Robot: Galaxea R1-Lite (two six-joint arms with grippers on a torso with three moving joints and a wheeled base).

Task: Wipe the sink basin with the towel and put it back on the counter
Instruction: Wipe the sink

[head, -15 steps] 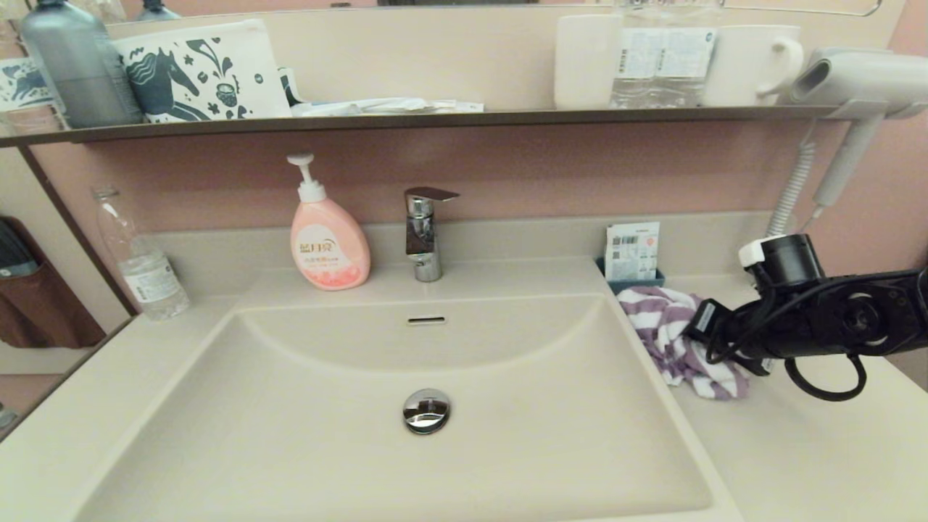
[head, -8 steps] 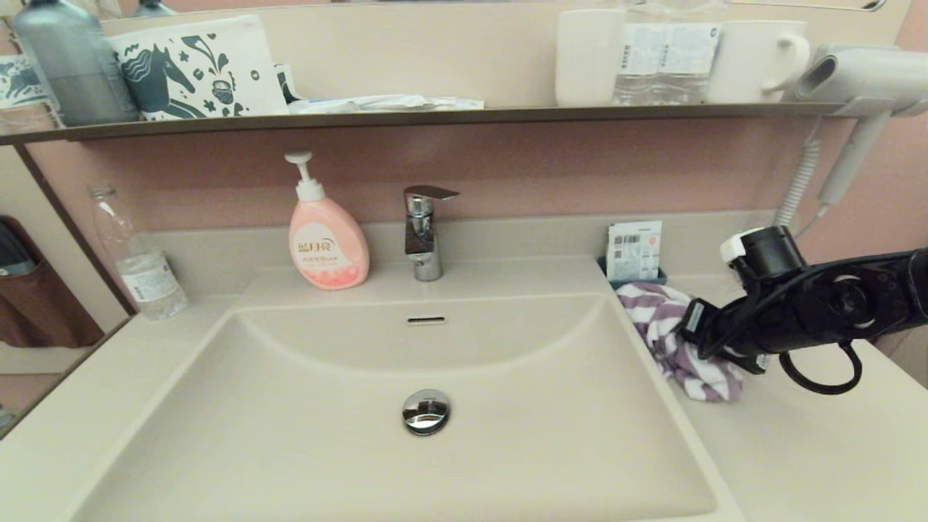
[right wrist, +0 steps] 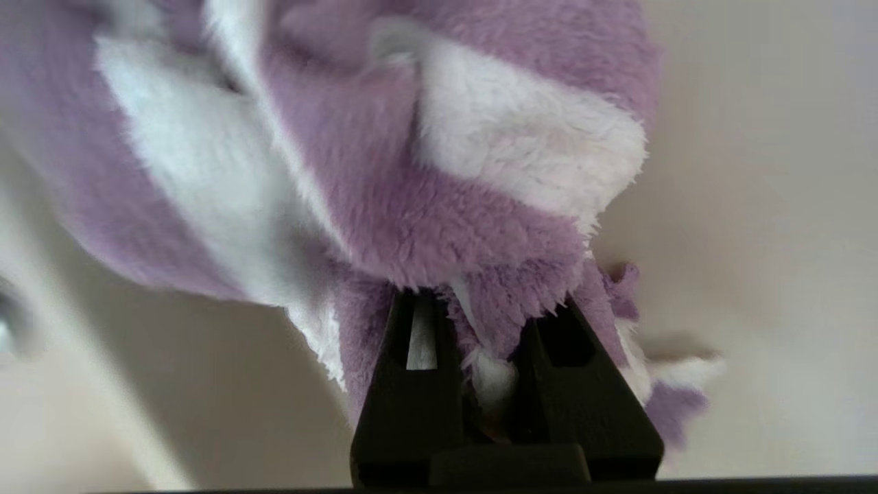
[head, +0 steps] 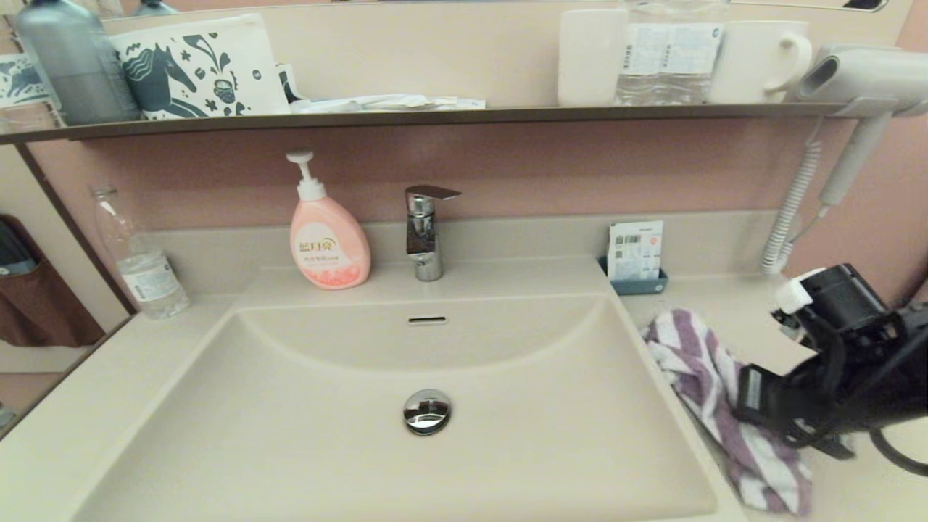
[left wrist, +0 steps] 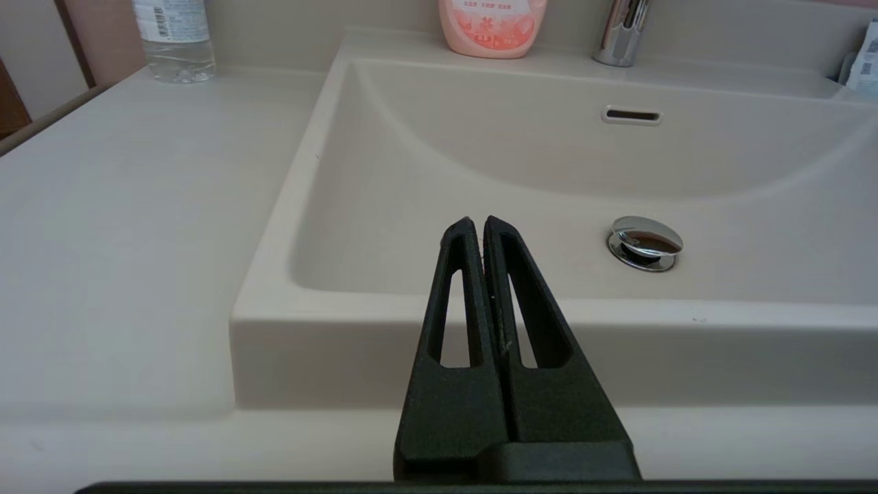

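Observation:
My right gripper needs to release the striped towel, now stretched over the counter beside the basin, on the counter's outer end (head: pixel 857 383), away from the basin and below the hair dryer.
The purple-and-white striped towel (head: pixel 696 377) hangs stretched over the counter (head: pixel 725 304) beside the right rim of the sink basin (head: pixel 507 464). My right gripper (head: pixel 741 417) is shut on one end of it. In the right wrist view the fluffy towel (right wrist: pixel 411 171) bulges out of the right gripper (right wrist: pixel 490 302), with cloth pinched between the fingers. The basin holds only its chrome drain plug (head: pixel 426 411) and overflow slot (head: pixel 426 320). My left gripper (left wrist: pixel 478 223) stays parked before the basin's front edge (left wrist: pixel 411 302), shut on nothing.
A pink soap pump bottle (head: pixel 328 243) and the chrome faucet (head: pixel 424 232) stand behind the basin. A water bottle (head: pixel 141 261) is at the back left and a small blue tray with a sachet (head: pixel 634 257) at the back right. A hair dryer (head: pixel 855 80) with coiled cord hangs by the dark shelf (head: pixel 435 116).
My right gripper has pulled back toward the front right of the counter with the towel in it. The bunched towel has been drawn out long beside the basin's right rim.

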